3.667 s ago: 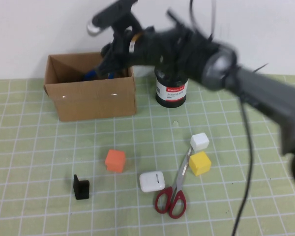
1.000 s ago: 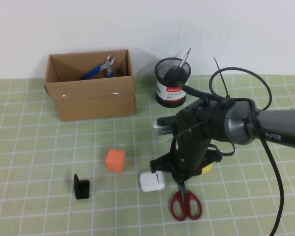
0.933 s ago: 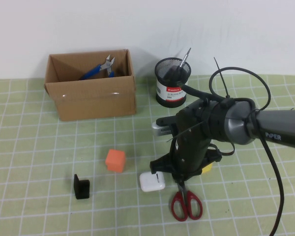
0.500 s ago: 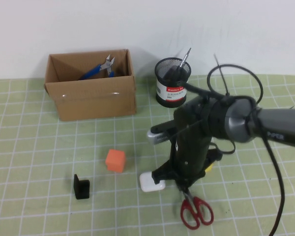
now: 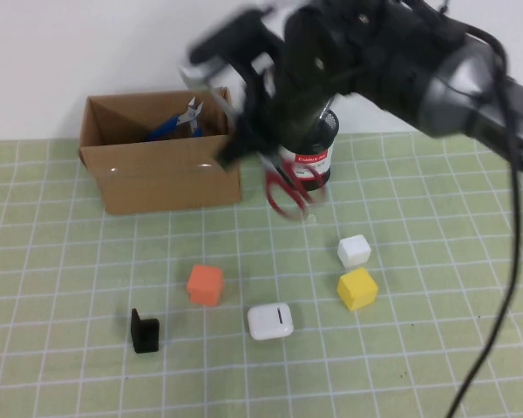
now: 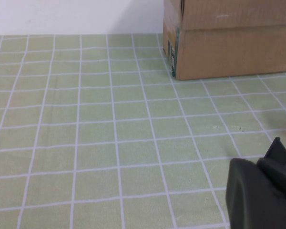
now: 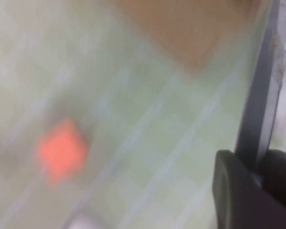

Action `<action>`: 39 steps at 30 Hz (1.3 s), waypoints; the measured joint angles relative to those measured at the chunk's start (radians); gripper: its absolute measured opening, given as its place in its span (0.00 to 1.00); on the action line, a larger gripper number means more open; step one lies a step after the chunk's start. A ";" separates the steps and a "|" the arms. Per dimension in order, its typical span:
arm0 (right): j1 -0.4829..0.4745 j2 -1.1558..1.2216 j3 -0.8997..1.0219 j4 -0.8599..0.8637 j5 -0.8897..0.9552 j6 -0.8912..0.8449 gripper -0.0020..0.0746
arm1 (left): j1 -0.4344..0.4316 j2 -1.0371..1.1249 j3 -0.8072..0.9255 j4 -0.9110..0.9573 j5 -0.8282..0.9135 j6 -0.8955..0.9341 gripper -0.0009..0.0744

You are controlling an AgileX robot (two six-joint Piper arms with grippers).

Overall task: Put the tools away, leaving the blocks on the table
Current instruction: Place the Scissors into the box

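The red-handled scissors, now held between the box and mesh cup, will be released by my right gripper inside the cardboard box [image 5: 210, 128], where they will sit beside the blue-handled pliers.
My right gripper [image 5: 258, 139] is shut on the red-handled scissors [image 5: 288, 186] and holds them in the air between the cardboard box [image 5: 161, 178] and the black mesh cup [image 5: 311, 159]. In the right wrist view the metal blade [image 7: 264, 86] runs out from between the fingers [image 7: 238, 191]. The blue-handled pliers [image 5: 176, 122] lie in the box. The screwdriver is hidden behind the arm. The orange block [image 5: 205, 284], yellow block [image 5: 356, 288] and white block [image 5: 354, 250] sit on the green mat. My left gripper [image 6: 264, 191] is shut and empty, low over the mat, out of the high view.
A white rounded case [image 5: 271, 320] lies between the orange and yellow blocks. A small black L-shaped bracket [image 5: 143, 332] stands at the front left. The box also shows in the left wrist view [image 6: 229, 43], and the orange block in the right wrist view [image 7: 62, 150].
My right gripper took hold of the scissors beside the white case, lifted them off the mat and carried them back and left, up near the box and cup.
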 joint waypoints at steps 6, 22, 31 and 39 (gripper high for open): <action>0.002 0.145 -0.250 -0.007 -0.209 -0.098 0.10 | 0.000 0.000 0.000 0.000 0.000 0.000 0.01; 0.004 0.415 -0.330 -0.011 -0.780 -0.325 0.10 | 0.000 0.000 0.000 0.000 0.000 0.000 0.01; -0.016 0.421 -0.332 -0.011 -0.758 -0.383 0.10 | 0.000 0.000 0.000 0.000 0.000 0.000 0.01; -0.014 0.421 -0.335 -0.011 -0.660 -0.481 0.11 | 0.000 0.000 0.000 0.000 0.000 0.000 0.01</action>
